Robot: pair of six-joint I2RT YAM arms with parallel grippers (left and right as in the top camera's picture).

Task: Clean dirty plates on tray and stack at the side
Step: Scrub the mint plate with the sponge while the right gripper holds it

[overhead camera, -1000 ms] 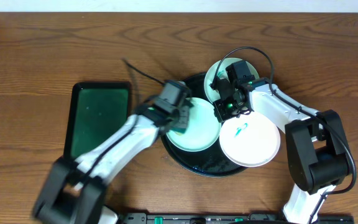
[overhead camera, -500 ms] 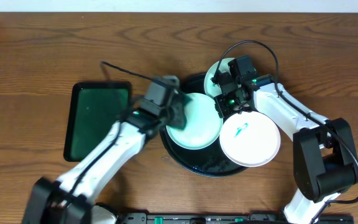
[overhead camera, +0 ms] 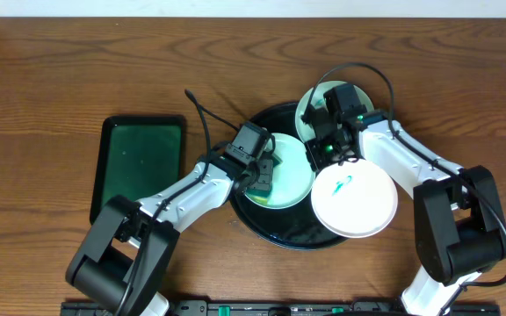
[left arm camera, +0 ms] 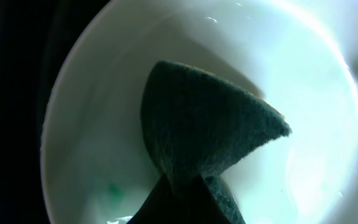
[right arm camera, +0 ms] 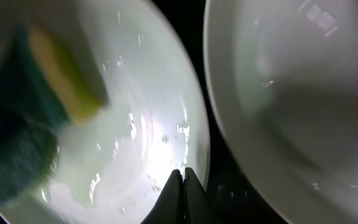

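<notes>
I see my right gripper's shut fingers just inside the mint plate's rim, so I will open them and pinch that plate's rim (right arm camera: 207,163) before carrying the plate aside.
The black tray (overhead camera: 275,230) holds a mint plate (overhead camera: 292,186). My left gripper (overhead camera: 258,177) is shut on a dark green sponge (left arm camera: 210,124) with a yellow side, pressed on that plate (left arm camera: 316,112); a faint teal smear (left arm camera: 112,190) lies near the plate's rim. My right gripper (overhead camera: 318,156) is shut, its tips (right arm camera: 182,178) at this plate's (right arm camera: 148,124) right rim. A white plate (overhead camera: 358,206) with a teal smear (overhead camera: 341,182) lies on the tray's right edge. A second mint plate (overhead camera: 308,104) sits behind, partly under the right arm.
A dark green rectangular tray (overhead camera: 139,167) lies on the wooden table (overhead camera: 60,70) to the left of the black tray. A black cable (overhead camera: 202,118) loops over the table behind the left arm. The sponge also shows in the right wrist view (right arm camera: 61,74).
My left gripper has slid the sponge a little right and toward the front on the mint plate, and the left arm has swung. The right arm has barely moved.
</notes>
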